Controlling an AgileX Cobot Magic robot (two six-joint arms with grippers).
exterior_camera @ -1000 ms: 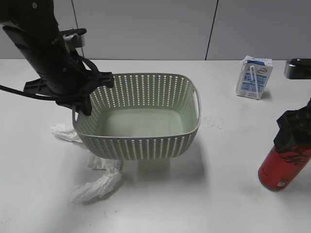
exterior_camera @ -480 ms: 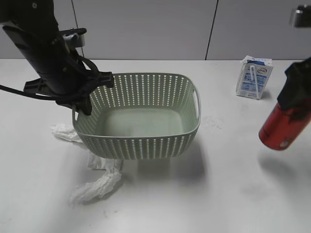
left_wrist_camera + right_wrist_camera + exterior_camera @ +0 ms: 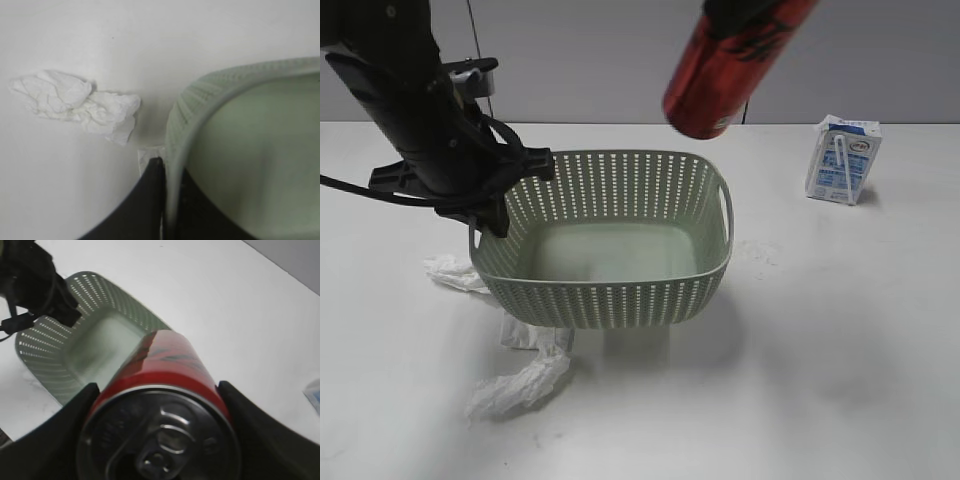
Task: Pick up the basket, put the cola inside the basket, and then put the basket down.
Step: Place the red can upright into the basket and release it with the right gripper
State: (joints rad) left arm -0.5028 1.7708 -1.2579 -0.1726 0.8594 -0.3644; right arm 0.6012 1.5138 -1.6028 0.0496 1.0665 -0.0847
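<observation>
My right gripper needs to let go of the cola on the bottom of the basket, close behind the middle of the basket's front side [image 3: 599, 280] [image 3: 89, 372].
The pale green basket [image 3: 610, 300] is held at its left rim by my left gripper [image 3: 500, 200], and it casts a shadow on the table below it. In the left wrist view the two black fingers [image 3: 152, 200] pinch the basket rim [image 3: 225, 80] between them. My right gripper [image 3: 157, 405] is shut on the red cola [image 3: 170, 360], with its silver pull-tab top facing the camera. In the exterior view the cola [image 3: 730, 65] hangs tilted in the air above the basket's far right corner. The right gripper is mostly cut off by the top edge there.
A blue-and-white drink carton [image 3: 842, 158] stands at the back right. Crumpled white tissue [image 3: 520, 385] lies left of and in front of the basket, and it also shows in the left wrist view [image 3: 80, 105]. The black left arm [image 3: 30, 275] shows beside the basket [image 3: 45, 340].
My right gripper has lifted the cola from the table at the right and carried it up and left to above the basket. The left arm and basket have not moved.
</observation>
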